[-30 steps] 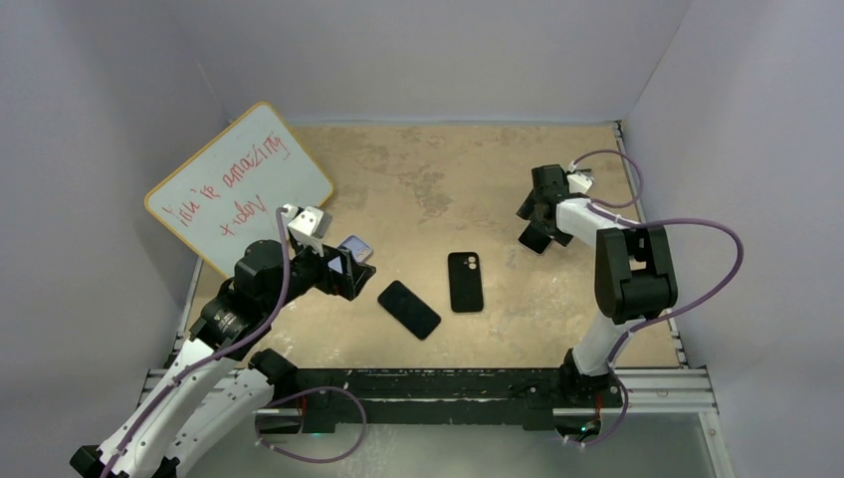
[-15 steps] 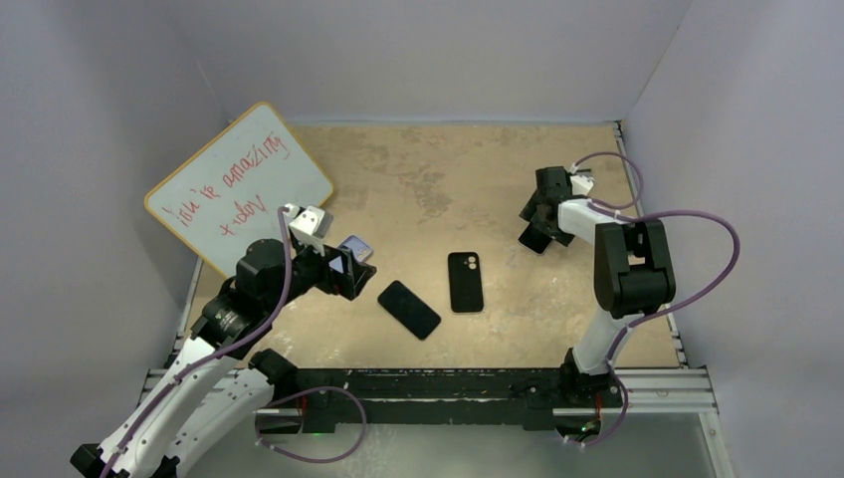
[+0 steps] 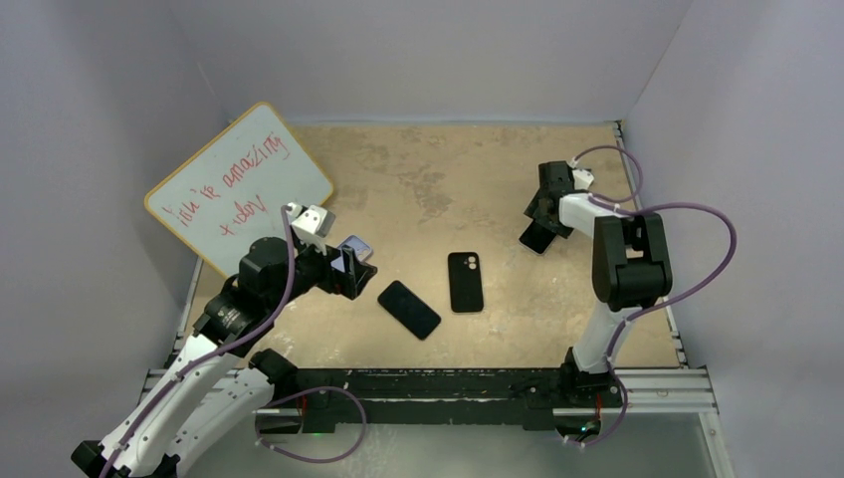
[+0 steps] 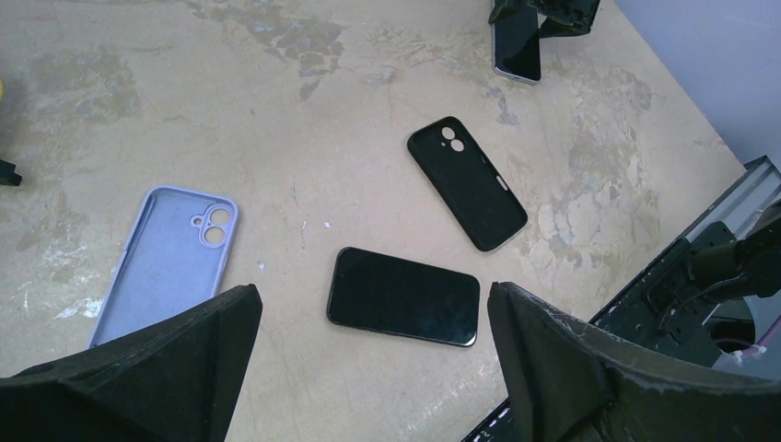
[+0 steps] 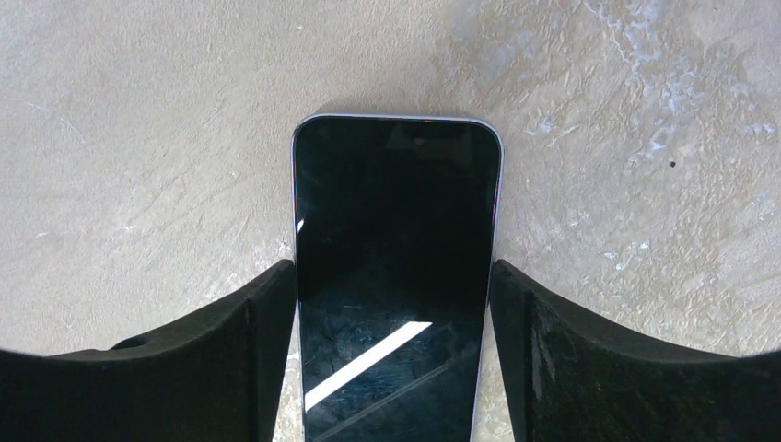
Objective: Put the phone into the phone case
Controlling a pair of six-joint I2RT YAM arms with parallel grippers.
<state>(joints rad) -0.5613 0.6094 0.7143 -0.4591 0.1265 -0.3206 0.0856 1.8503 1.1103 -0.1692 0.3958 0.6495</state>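
Note:
I should let go of the pale-rimmed phone with my right gripper so it rests close along the black case's side facing my right gripper [image 3: 501,271].
The phone [image 3: 409,310], an all-dark glossy slab, lies flat at mid-table; in the left wrist view it [image 4: 403,296] lies below and between my left fingers. The phone case [image 4: 161,262], a pale lavender shell, lies empty and hollow side up left of the phone, partly hidden by the left gripper in the top view [image 3: 355,246]. My left gripper [image 3: 348,271] [image 4: 370,293] hovers open and empty. My right gripper [image 3: 543,221] [image 5: 396,276] is at the far right, shut on another black phone with a thin pale rim [image 5: 396,239], whose far end rests on the table.
A black case [image 3: 465,282] with camera cut-outs lies beside the phone, also in the left wrist view [image 4: 467,182]. A whiteboard [image 3: 239,184] with red writing leans at the far left. Walls enclose the table; a metal rail [image 3: 428,383] runs along the near edge.
My right wrist has drawn back a little toward the far side, so the pale-rimmed phone's end now shows below it. The left gripper has barely shifted. The things on the table have not moved.

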